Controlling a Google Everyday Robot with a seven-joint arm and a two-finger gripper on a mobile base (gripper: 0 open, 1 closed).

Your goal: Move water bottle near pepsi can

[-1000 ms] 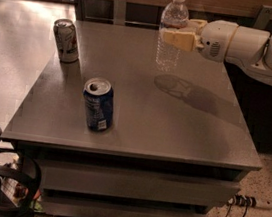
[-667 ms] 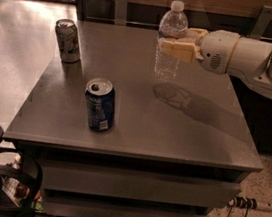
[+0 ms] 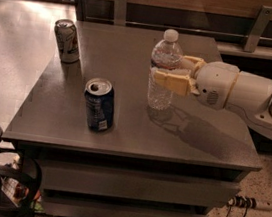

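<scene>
My gripper needs to let go of the water bottle on the grey table (image 3: 141, 123) close beside the pepsi can, on my arm's side.
The water bottle (image 3: 164, 69), clear and ribbed with a white cap, stands upright near the middle of the grey table (image 3: 133, 125). My gripper (image 3: 174, 71) comes in from the right on a white arm, and its yellowish fingers (image 3: 172, 82) are closed around the bottle's middle. The bottle's base is at or just above the tabletop; I cannot tell whether it touches. The pepsi can (image 3: 99, 104), dark blue with a silver top, stands upright to the front left of the bottle, about a can's width away.
A silver-white can with red-green markings (image 3: 67, 41) stands at the table's back left corner. Drawers sit below the tabletop. A power strip and cables (image 3: 244, 202) lie on the floor at the right. A dark object with straps (image 3: 4, 183) is at the lower left.
My gripper has carried the water bottle from the table's back right toward the front and left, lower, and closer to the pepsi can. The cans have not moved.
</scene>
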